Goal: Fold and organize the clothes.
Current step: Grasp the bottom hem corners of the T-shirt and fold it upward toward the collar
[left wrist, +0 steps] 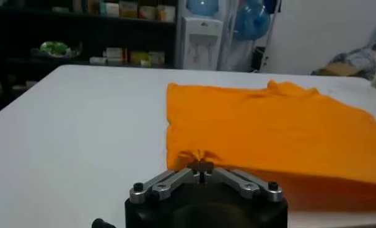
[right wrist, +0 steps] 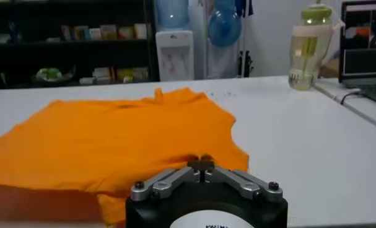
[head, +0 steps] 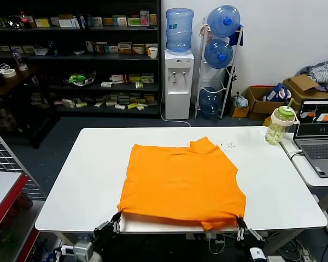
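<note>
I need to let go of the orange T-shirt's near shoulder with my right gripper, just inside its notched edge (head: 228,176) (right wrist: 219,129) facing the bottle.
An orange T-shirt (head: 183,183) lies on the white table (head: 76,180) with its near edge lifted, neck toward the right, its plain side up. At the table's near edge my left gripper (head: 116,221) is shut on the shirt's near left hem corner; the cloth bunches at its tips in the left wrist view (left wrist: 200,162). My right gripper (head: 240,225) is shut on the near shoulder, by the neck, pinching a fold of orange cloth in the right wrist view (right wrist: 200,162). The shirt (left wrist: 274,124) spreads away from both grippers across the table (right wrist: 113,136).
A green-capped water bottle (head: 279,124) stands at the table's far right corner, beside a laptop (head: 318,136) on a side desk. Small dark crumbs (head: 227,145) lie near the shirt's far right shoulder. Shelves and a water dispenser (head: 177,82) stand behind.
</note>
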